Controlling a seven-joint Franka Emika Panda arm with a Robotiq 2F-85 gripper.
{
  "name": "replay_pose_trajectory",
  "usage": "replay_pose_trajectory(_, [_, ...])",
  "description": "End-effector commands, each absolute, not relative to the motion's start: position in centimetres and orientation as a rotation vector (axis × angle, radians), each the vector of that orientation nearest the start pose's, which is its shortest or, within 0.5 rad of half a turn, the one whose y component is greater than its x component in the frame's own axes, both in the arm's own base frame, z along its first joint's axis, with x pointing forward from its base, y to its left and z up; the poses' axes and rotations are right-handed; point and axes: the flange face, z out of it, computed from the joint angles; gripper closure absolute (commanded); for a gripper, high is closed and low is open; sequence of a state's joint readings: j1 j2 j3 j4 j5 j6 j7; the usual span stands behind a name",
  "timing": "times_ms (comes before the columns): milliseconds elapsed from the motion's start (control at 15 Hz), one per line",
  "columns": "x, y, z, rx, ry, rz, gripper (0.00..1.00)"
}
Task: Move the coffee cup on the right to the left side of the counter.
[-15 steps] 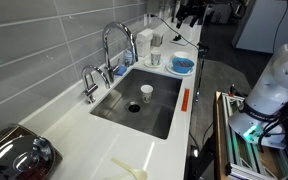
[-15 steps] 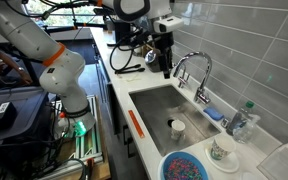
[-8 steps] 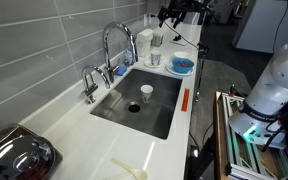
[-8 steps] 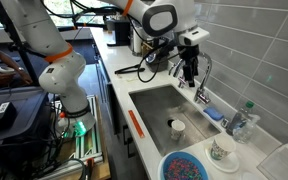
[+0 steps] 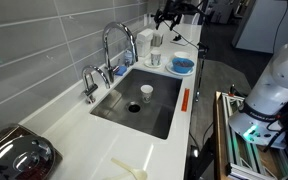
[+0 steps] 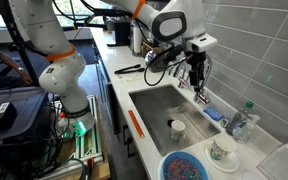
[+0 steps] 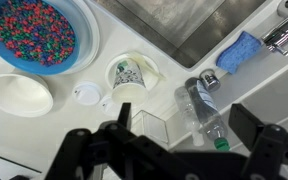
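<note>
I will close my gripper on the coffee cup's rim (image 5: 157,53) (image 7: 116,92), on the side that faces the white lid, away from the blue sponge.
The coffee cup (image 7: 129,74), white with a black and green pattern, stands upright on a white plate on the counter (image 7: 44,135) between a blue bowl of coloured beads (image 7: 38,34) and the sink. It also shows in both exterior views (image 6: 221,150) (image 5: 155,59). My gripper (image 7: 189,150) is open and empty, high above the counter, with the cup up and to the left of its fingers in the wrist view. In the second exterior view the gripper (image 6: 196,76) (image 5: 168,16) shows in front of the taps, apart from the cup.
A small white cup stands in the steel sink (image 6: 159,105). Near the coffee cup are a plastic bottle (image 7: 204,110), a clear container (image 7: 149,130), a white bowl (image 7: 19,95), a lid (image 7: 86,94) and a blue sponge (image 7: 242,52). Chrome taps (image 5: 112,45) rise behind the sink.
My arm has swung across the counter beyond the sink, toward the tiled wall. The gripper stays open. No object has moved.
</note>
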State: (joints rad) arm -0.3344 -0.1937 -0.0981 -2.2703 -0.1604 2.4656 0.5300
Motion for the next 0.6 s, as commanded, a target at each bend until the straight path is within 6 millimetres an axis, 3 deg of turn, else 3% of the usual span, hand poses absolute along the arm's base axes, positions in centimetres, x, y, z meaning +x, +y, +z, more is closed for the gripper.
replay_pose_trajectory(0, [47.0,-21.9,48.0,-2.877,1.316,-0.630,0.00])
replay_pose_trajectory(267, [48.8,-26.5,45.2,-2.827,1.528,-0.648,0.00])
replay_pose_trajectory(533, [50.4,-30.1,41.9,-2.857,1.503,-0.604,0.00])
